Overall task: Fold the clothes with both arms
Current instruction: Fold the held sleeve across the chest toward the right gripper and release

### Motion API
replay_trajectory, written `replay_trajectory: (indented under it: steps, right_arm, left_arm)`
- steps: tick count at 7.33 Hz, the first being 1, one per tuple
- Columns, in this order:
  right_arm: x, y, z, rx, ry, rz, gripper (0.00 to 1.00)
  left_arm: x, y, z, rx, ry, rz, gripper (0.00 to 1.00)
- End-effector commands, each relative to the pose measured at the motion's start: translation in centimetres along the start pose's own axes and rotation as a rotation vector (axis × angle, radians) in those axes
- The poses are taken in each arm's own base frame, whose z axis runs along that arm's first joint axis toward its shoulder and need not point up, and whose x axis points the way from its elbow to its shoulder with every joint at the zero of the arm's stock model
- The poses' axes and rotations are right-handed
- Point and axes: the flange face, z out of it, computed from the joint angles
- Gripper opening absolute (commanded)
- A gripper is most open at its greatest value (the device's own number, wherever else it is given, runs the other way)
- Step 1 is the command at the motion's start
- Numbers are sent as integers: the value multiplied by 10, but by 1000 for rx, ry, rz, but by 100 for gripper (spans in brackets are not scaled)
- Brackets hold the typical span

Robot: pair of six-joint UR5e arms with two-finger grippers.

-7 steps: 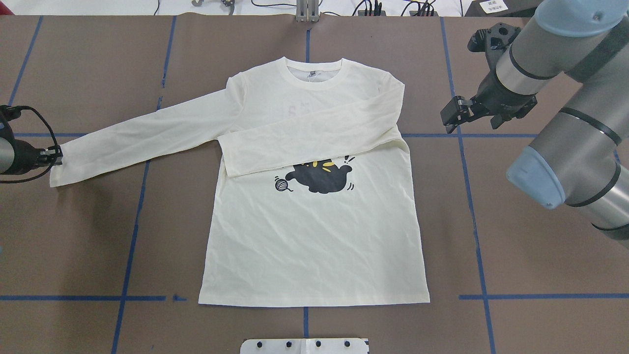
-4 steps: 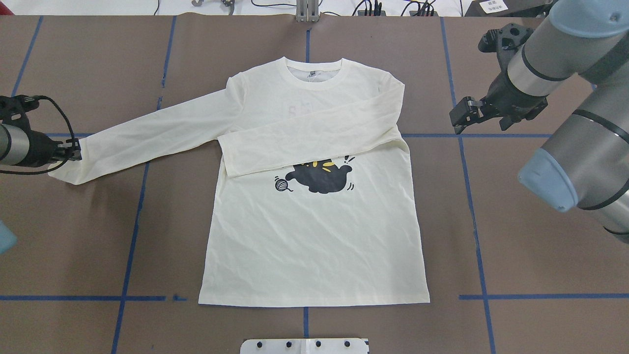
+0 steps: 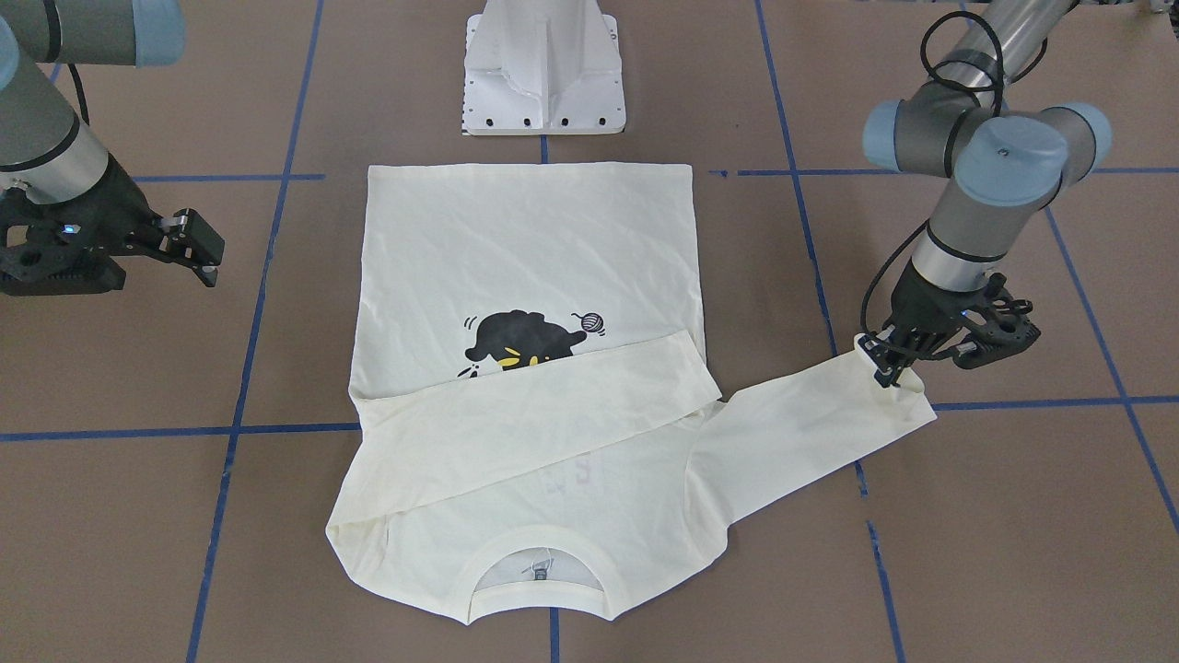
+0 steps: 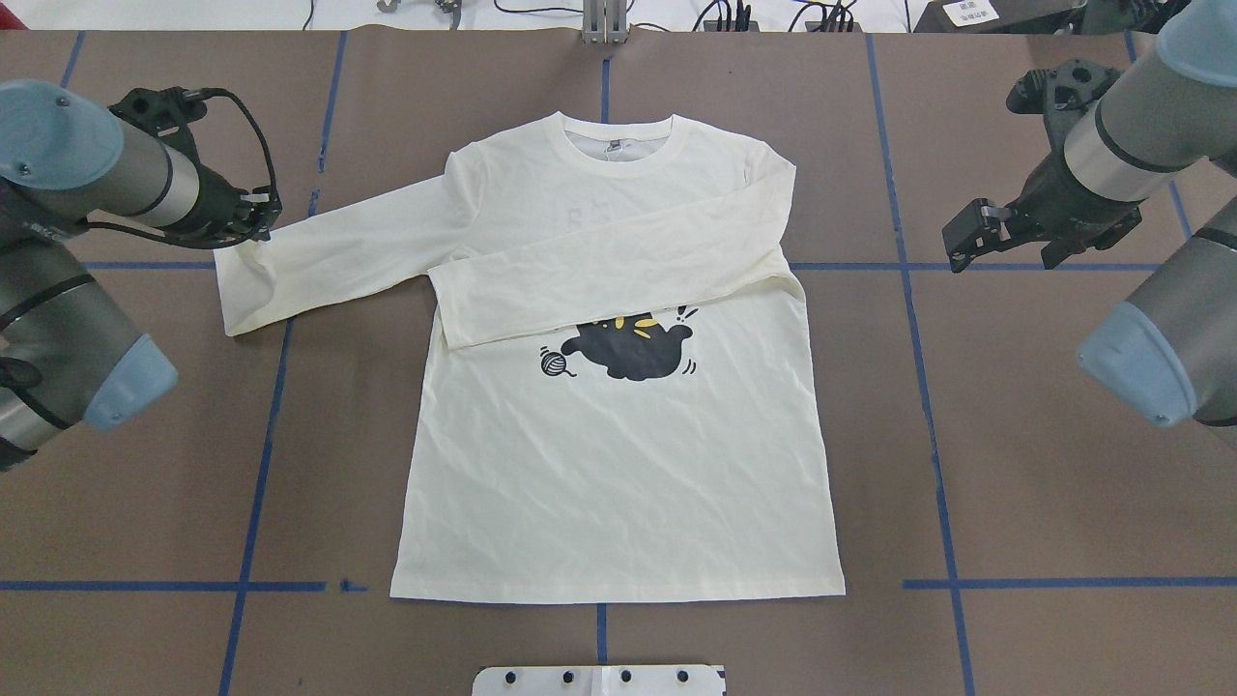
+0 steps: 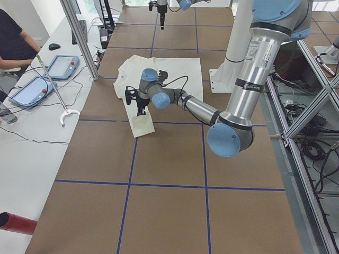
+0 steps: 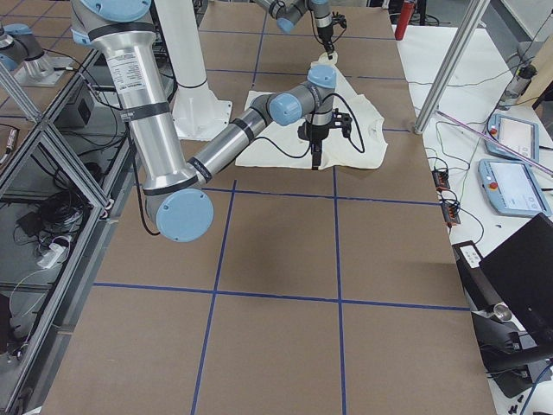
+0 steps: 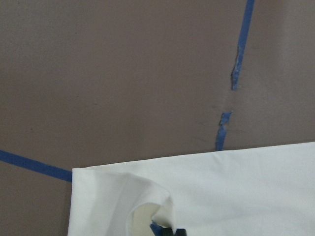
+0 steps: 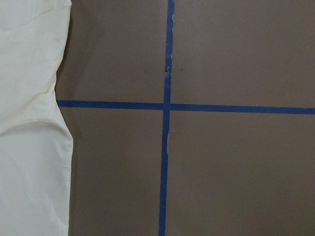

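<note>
Next, the left gripper releases the cuff, now lifted and doubled over, on the T-shirt's side edge point(image 3: 371, 304) facing the right gripper, next to the cat print.
The cream long-sleeved T-shirt point(image 4: 618, 474) lies flat on the brown table, print side up, with the black cat print point(image 4: 633, 350) showing. One sleeve point(image 4: 599, 280) is folded across the chest. My left gripper point(image 4: 266, 217) is shut on the cuff of the other sleeve point(image 4: 319, 261), which is lifted and doubled over near its end; it also shows in the front view point(image 3: 886, 368). The left wrist view shows the curled cuff point(image 7: 147, 206). My right gripper point(image 4: 966, 242) is open and empty, hovering over bare table to the right of the shirt's shoulder, also in the front view point(image 3: 198, 249).
The white pedestal base point(image 3: 543, 74) stands at the robot's edge, beyond the shirt's hem. Blue tape lines point(image 4: 928, 387) grid the brown table. In the left side view, an operators' desk with tablets point(image 5: 32, 90) runs along the left side.
My left gripper has carried the sleeve cuff to the right, toward the shirt body, so the sleeve end is lifted and doubled. My right gripper has drawn further right, away from the shirt.
</note>
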Motion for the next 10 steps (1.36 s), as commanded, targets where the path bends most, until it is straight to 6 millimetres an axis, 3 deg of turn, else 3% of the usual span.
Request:
replay_trajectory:
  steps: [1, 2, 4, 5, 6, 7, 8, 10]
  right_arm:
    - [21, 3, 7, -13, 19, 18, 100]
    - [36, 9, 13, -26, 33, 25, 100]
    - [96, 28, 31, -33, 51, -11, 100]
    - [120, 39, 39, -26, 45, -7, 100]
    - [128, 41, 40, -30, 41, 3, 100]
    - [130, 40, 43, -35, 45, 10, 100]
    - [132, 39, 45, -36, 48, 14, 100]
    - [133, 37, 48, -39, 51, 19, 100]
  left_arm:
    - [109, 18, -23, -37, 8, -49, 0]
    - [151, 29, -30, -50, 45, -91, 0]
    - [278, 35, -51, -75, 110, -160, 0]
    - [351, 39, -81, -90, 155, -202, 0]
    - [401, 57, -105, -115, 189, -224, 0]
    - [421, 100, -103, -161, 198, -230, 0]
    - [428, 142, -89, -205, 190, -230, 0]
    - [449, 178, -59, -192, 242, -258, 0]
